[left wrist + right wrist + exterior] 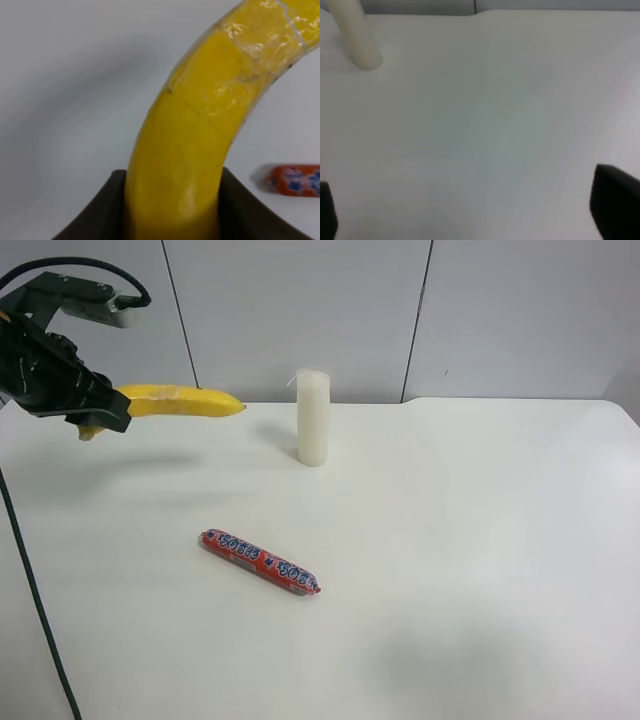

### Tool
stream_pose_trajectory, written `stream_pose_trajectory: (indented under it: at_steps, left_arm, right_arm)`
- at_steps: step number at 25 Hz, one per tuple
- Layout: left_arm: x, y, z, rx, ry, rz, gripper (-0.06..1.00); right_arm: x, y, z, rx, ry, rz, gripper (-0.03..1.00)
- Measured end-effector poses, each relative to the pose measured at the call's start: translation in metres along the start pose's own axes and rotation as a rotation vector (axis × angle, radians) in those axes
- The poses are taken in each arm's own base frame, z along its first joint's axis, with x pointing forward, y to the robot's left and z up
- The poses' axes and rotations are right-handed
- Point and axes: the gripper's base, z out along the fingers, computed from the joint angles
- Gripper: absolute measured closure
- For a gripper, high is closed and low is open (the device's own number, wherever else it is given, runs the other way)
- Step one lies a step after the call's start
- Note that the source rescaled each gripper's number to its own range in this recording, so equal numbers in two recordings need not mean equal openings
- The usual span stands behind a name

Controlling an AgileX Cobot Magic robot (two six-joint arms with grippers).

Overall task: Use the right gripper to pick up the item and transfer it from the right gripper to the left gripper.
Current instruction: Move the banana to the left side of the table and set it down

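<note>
Next, I put down the banana with my left gripper and let go of it on the bare table (118,503) beside the red sausage, away from the white candle.
The yellow banana (180,401) is held in the air above the table's far edge, at the exterior high view's left, lying roughly level. My left gripper (100,410) is shut around its middle. In the left wrist view the banana (200,125) fills the frame between the two dark fingers of my left gripper (172,200), with a pale scuffed patch on its peel. My right gripper (470,210) is open and empty over bare table. It is out of the exterior high view.
A white upright candle (313,418) stands near the table's far edge and also shows in the right wrist view (357,40). A red printed sausage (260,562) lies on the white table (480,540), also seen in the left wrist view (295,181).
</note>
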Motion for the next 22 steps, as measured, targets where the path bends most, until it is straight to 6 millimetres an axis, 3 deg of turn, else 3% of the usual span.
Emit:
stream_pose_trajectory:
  at_steps: [8,11,17,22]
  left_arm:
    - [0.032,0.029,0.027,-0.064,0.066,-0.102,0.92]
    - [0.044,0.041,0.048,-0.085,0.105,-0.168,0.92]
    - [0.057,0.045,0.076,-0.087,0.16,-0.203,0.92]
    - [0.064,0.045,0.087,-0.078,0.199,-0.209,0.92]
  right_arm:
    - [0.0,0.0,0.0,0.0,0.0,0.0,-0.03]
    - [0.0,0.0,0.0,0.0,0.0,0.0,-0.03]
    - [0.0,0.0,0.0,0.0,0.0,0.0,-0.03]
    - [0.0,0.0,0.0,0.0,0.0,0.0,-0.03]
